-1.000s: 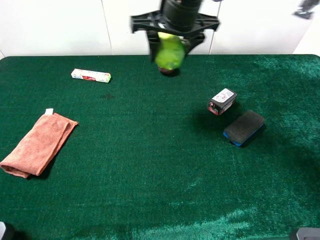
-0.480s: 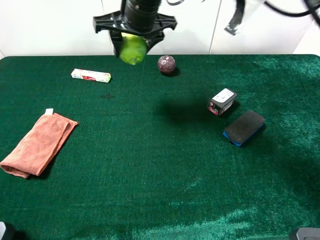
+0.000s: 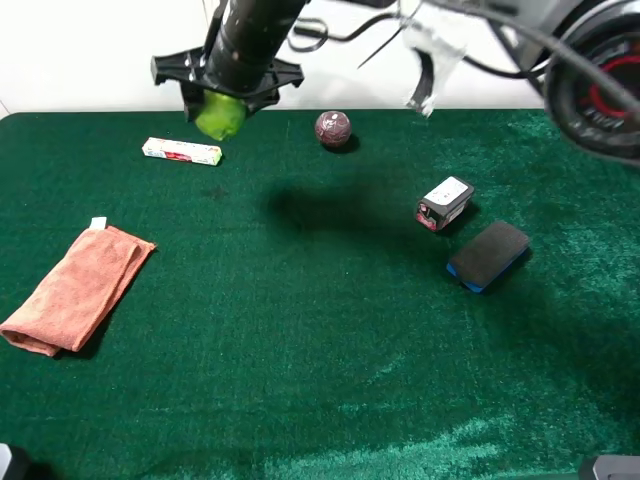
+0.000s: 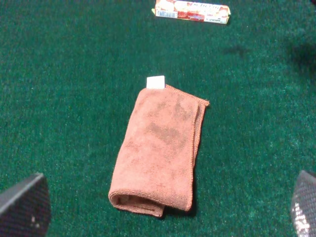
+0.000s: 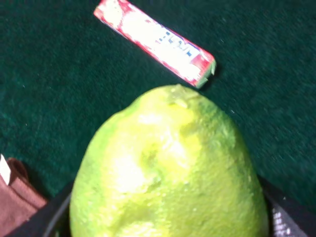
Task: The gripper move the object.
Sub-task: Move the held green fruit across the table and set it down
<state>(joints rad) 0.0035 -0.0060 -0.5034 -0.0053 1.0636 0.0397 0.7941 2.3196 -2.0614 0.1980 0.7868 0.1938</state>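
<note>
My right gripper has the yellow-green fruit. It will let go of it on the green table [image 3: 198, 184] just in front of the candy packet.
My right gripper [image 3: 222, 98], a black claw on a black wrist, reaches across to the far left of the green table and is shut on the yellow-green fruit [image 3: 220, 115]. It holds the fruit in the air, just right of the candy packet [image 3: 181, 151]. In the right wrist view the fruit [image 5: 168, 168] fills the frame between the dark fingers [image 5: 57, 215], with the packet [image 5: 155, 42] on the cloth below. My left gripper [image 4: 163, 205] is open and empty, held back in front of the folded orange cloth [image 4: 160, 150].
A small dark maroon ball [image 3: 333, 128] lies at the back middle. A black, white and red box [image 3: 444, 203] and a black-and-blue sponge [image 3: 488, 255] lie at the right. The orange cloth [image 3: 75, 288] lies at the left. The packet also shows in the left wrist view [image 4: 191, 11].
My right gripper has carried the yellow-green fruit leftward, from over the maroon ball to beside the candy packet. The maroon ball came into view. Nothing else moved.
</note>
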